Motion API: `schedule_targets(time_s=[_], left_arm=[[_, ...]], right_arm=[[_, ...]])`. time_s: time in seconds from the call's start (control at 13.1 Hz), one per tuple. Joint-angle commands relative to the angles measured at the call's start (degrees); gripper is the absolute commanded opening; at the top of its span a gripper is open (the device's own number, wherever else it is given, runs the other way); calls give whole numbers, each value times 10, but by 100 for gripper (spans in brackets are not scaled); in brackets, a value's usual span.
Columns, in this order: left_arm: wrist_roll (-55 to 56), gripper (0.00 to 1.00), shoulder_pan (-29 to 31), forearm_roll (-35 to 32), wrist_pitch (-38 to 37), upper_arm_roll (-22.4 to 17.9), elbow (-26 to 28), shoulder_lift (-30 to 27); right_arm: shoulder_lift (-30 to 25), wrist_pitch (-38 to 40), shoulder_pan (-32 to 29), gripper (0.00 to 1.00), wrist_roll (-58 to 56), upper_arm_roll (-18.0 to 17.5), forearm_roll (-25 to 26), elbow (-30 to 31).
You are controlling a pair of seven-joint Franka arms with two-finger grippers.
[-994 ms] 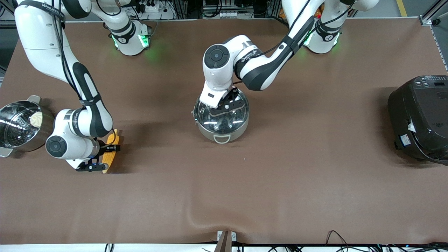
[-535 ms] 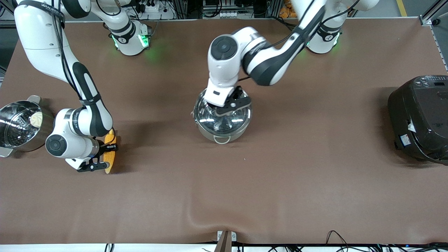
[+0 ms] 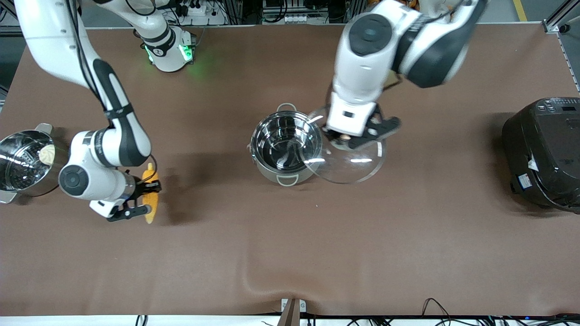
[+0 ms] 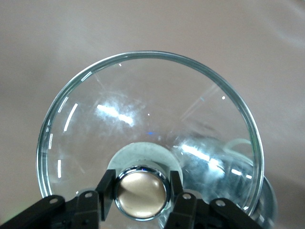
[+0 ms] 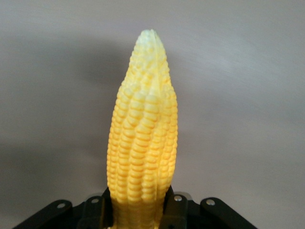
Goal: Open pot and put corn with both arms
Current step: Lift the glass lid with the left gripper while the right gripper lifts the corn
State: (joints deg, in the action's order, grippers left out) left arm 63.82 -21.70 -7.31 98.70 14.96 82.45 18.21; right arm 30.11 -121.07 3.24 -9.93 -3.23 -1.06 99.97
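Next, my right gripper lets go of the yellow corn cob inside the open steel pot [image 3: 283, 146] in the middle of the table.
The steel pot [image 3: 286, 149] stands open in the middle of the table, its inside bare. My left gripper [image 3: 351, 136] is shut on the brass knob [image 4: 140, 192] of the clear glass lid [image 3: 351, 160] and holds the lid in the air, partly over the pot's rim, toward the left arm's end. The lid [image 4: 147, 124] fills the left wrist view. My right gripper [image 3: 141, 195] is shut on the yellow corn cob [image 3: 150, 199] and holds it just above the cloth toward the right arm's end. In the right wrist view the corn [image 5: 143, 138] sticks out from between the fingers [image 5: 97, 210].
A steel pot with a steamer insert and a white bun [image 3: 27, 160] stands at the right arm's end of the table. A big black rice cooker [image 3: 543, 151] stands at the left arm's end. The brown cloth [image 3: 290, 253] has a wrinkle near the front camera.
My left gripper has lifted the glass lid off the pot and carried it toward the left arm's end. My right gripper has raised the corn slightly and shifted it a little toward the pot.
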Motion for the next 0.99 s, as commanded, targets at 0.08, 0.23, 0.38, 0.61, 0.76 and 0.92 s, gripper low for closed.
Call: schedule_targets(time_s=[0.08, 0.23, 0.38, 0.61, 0.76, 0.92], left_arm=[[-12, 0, 74, -6, 16, 8, 70, -28], [-26, 0, 112, -5, 51, 9, 128, -39], [-56, 0, 154, -5, 134, 9, 218, -62], [-71, 0, 184, -4, 235, 9, 313, -64], [-93, 0, 211, -5, 285, 9, 363, -67], [-103, 0, 229, -6, 330, 9, 401, -67]], right_arm=[[-31, 7, -2, 0, 52, -74, -2, 8], [-33, 7, -1, 0, 96, -118, -1, -5], [-30, 7, 11, 0, 128, -152, -1, -17], [-29, 8, 70, 0, 135, -155, 0, -35], [-27, 8, 115, 0, 146, -153, 10, -49], [-25, 29, 150, 0, 157, -151, 17, -65]])
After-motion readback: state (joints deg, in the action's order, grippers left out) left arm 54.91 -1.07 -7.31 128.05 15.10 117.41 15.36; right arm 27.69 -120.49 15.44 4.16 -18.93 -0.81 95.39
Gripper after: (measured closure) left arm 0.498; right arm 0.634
